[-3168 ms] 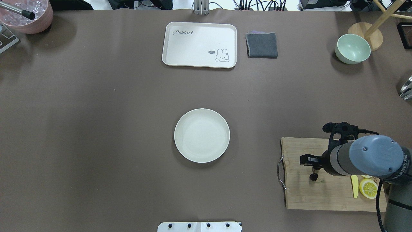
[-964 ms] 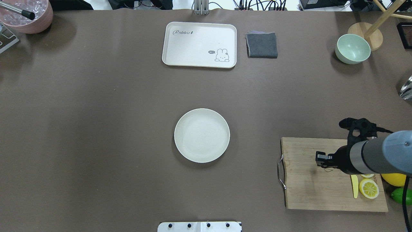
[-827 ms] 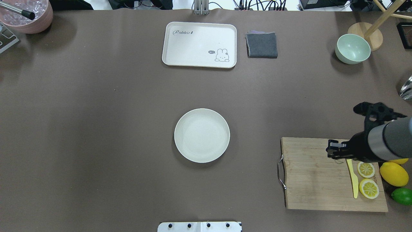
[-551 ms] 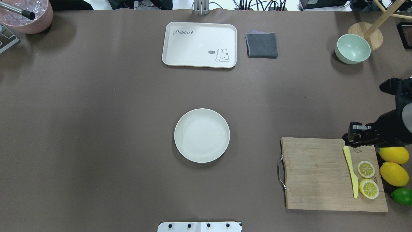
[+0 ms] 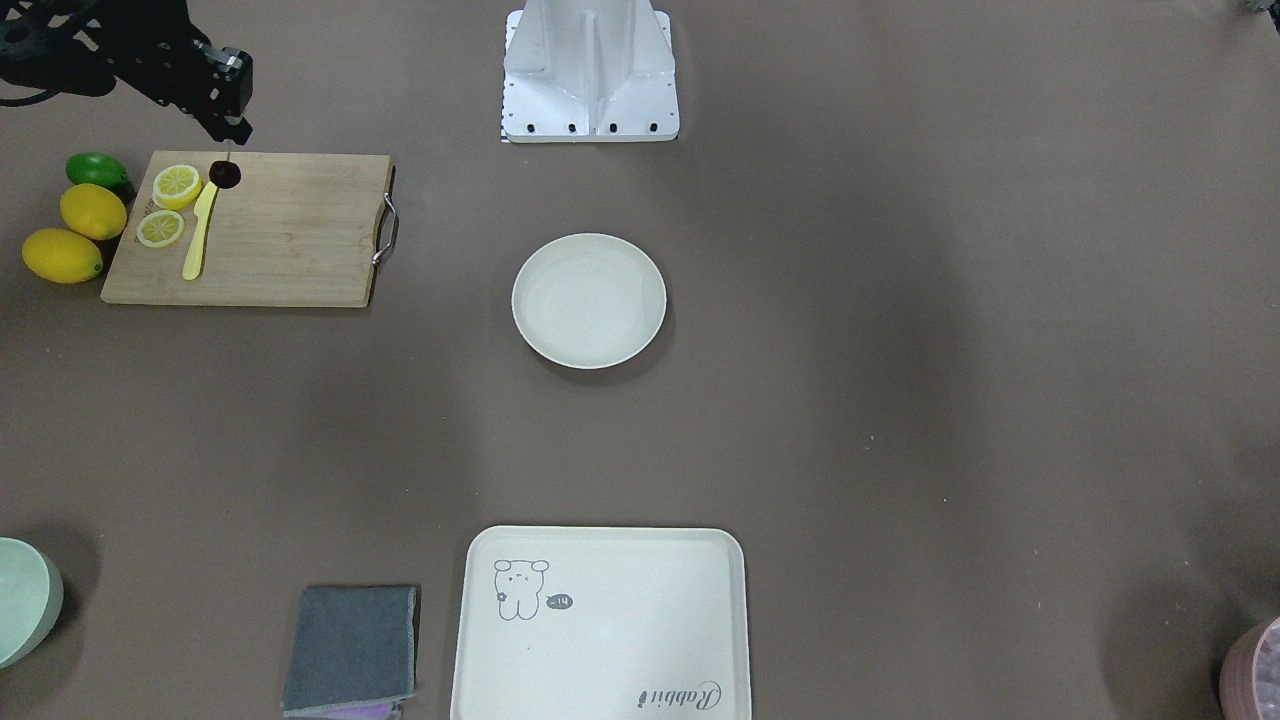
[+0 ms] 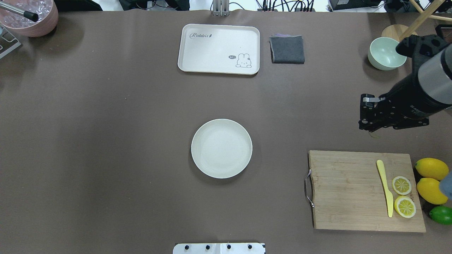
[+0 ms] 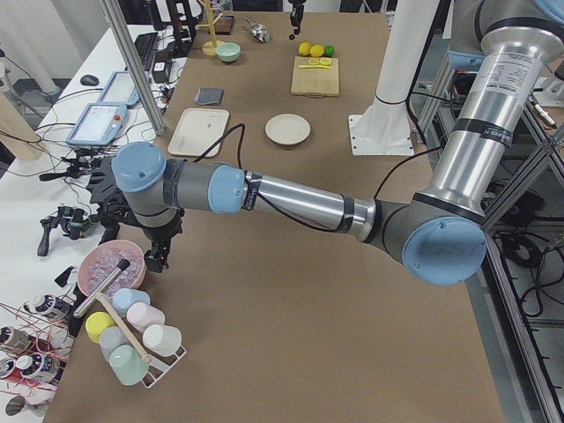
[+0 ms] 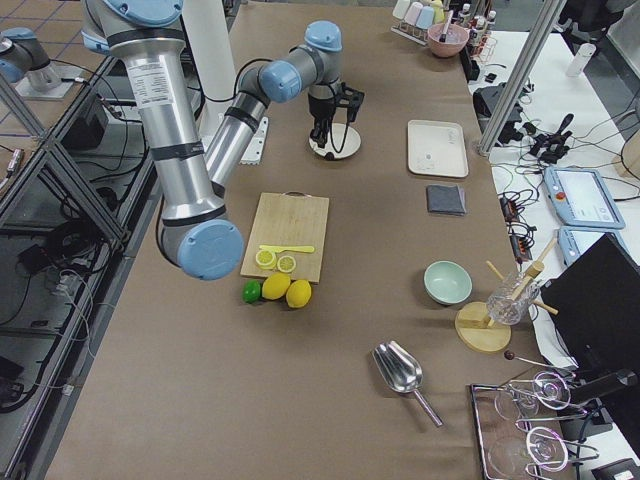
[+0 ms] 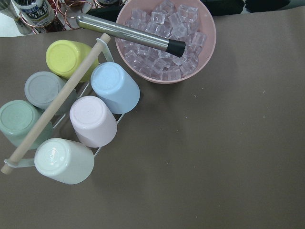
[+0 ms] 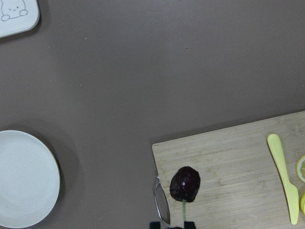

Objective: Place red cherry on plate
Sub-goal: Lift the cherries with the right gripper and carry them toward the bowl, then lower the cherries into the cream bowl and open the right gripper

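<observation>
Next, I release the red cherry from my right gripper near the middle of the round cream plate (image 5: 583, 307) (image 10: 14, 175).
The red cherry (image 5: 224, 174) hangs dark and glossy from its thin stem, pinched in my right gripper (image 5: 232, 125), which is shut on it. In the right wrist view the cherry (image 10: 185, 183) dangles over the handle end of the wooden cutting board (image 10: 228, 167). The round cream plate (image 6: 221, 148) sits bare mid-table, well to the left of the right gripper (image 6: 364, 115); the overhead view hides the cherry beneath that gripper. My left gripper (image 7: 161, 251) hovers by the pink ice bowl (image 9: 167, 38); I cannot tell if it is open.
On the cutting board (image 6: 346, 190) lie a yellow knife (image 6: 385, 187) and lemon halves (image 6: 402, 185); whole lemons (image 6: 431, 169) and a lime (image 6: 441, 214) sit beside it. A rabbit tray (image 6: 219, 49), grey cloth (image 6: 287, 49) and green bowl (image 6: 386, 53) line the far edge.
My right gripper closed on the cherry at the board, lifted it, swung right and then away past the board's far edge. The plate has not moved.
</observation>
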Tool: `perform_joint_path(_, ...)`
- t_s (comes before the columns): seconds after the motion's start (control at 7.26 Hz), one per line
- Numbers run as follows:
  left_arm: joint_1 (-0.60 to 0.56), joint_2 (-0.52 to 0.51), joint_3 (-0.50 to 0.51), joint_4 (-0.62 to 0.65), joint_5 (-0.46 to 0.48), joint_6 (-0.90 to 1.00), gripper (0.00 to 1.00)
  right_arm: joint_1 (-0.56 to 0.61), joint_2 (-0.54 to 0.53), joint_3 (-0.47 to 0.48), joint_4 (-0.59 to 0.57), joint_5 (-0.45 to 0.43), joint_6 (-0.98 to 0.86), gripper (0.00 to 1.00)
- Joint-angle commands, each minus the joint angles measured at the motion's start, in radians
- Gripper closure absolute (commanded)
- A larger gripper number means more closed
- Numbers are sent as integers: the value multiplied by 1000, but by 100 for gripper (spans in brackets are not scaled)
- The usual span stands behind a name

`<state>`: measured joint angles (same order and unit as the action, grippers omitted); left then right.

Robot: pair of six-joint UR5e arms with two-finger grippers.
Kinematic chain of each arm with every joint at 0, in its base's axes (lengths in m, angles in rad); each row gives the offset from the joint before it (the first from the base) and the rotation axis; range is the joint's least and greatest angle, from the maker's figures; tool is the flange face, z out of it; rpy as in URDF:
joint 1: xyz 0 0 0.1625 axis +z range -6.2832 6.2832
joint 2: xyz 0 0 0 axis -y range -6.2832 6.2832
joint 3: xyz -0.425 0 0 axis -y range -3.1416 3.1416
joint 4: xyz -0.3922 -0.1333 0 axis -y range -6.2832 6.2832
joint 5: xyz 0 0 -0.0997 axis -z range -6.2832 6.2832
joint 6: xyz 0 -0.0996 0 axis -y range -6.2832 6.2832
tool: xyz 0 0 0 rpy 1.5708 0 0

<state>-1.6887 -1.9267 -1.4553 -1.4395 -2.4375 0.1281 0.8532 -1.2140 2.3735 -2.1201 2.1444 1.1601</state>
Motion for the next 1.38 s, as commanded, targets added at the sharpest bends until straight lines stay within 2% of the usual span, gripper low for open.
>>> perform_joint_path(0.0,1,-2,3,2,0,-1,2,-139,221,-110,-124,-151,19,100)
perform_joint_path(0.28,1,5,1,2,0,-1,2,-207,403,-314,-115,-175,68,100)
perform_joint_path(0.83,3,5,6,2,3,-2,2,-363,458,-520,127,-286,238,100)
perform_joint_path(0.96,3,6,6,2,2,-2,2,-379,519,-636,165,-291,245,100)
perform_joint_path(1.1,3,6,7,4,2,-2,2,-387,533,-727,266,-293,246,100)
perform_joint_path(1.24,3,5,21,4,3,-5,2,-408,537,-802,334,-338,260,100)
